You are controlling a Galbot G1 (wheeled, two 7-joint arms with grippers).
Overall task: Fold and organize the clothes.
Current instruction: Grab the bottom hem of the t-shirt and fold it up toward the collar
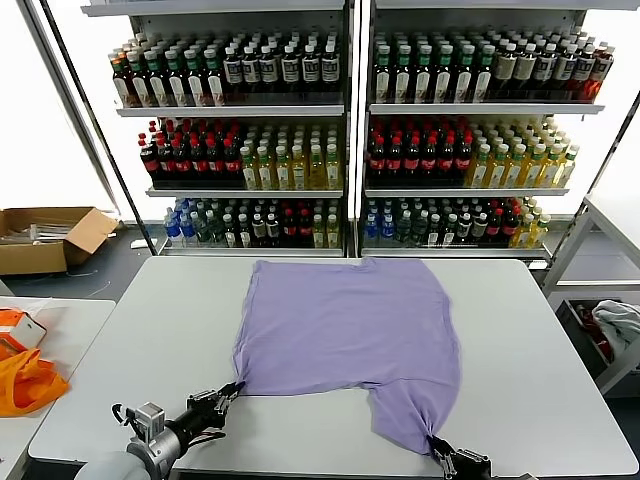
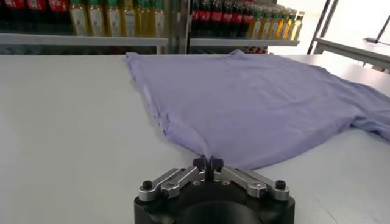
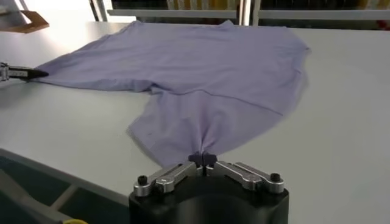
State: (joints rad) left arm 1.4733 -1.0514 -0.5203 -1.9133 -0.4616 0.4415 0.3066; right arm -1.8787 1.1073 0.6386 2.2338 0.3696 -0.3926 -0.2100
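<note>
The sleeve flap, now pulled toward the table's front edge, will be let go by my right gripper on the far part of the lavender T-shirt [image 1: 421, 306] [image 3: 273, 55], just inside the shirt's side edge.
A lavender T-shirt [image 1: 345, 325] lies spread flat, plain side up, on the white table [image 1: 530, 340]. My left gripper [image 1: 232, 390] is shut on its near left corner at the table's front left; the pinched cloth shows in the left wrist view [image 2: 207, 161]. My right gripper [image 1: 436, 447] is shut on the shirt's near right corner, a sleeve-like flap pulled toward the table's front edge, as the right wrist view [image 3: 202, 158] shows. The shirt [image 3: 201, 61] stretches away from both grippers. The left gripper's tip [image 3: 27, 73] shows far off in the right wrist view.
Shelves of bottles [image 1: 350, 130] stand behind the table. A cardboard box [image 1: 45, 238] sits on the floor at far left. Bright orange fabric [image 1: 25, 380] lies on a side table at left. A pale cloth [image 1: 618, 322] lies at far right.
</note>
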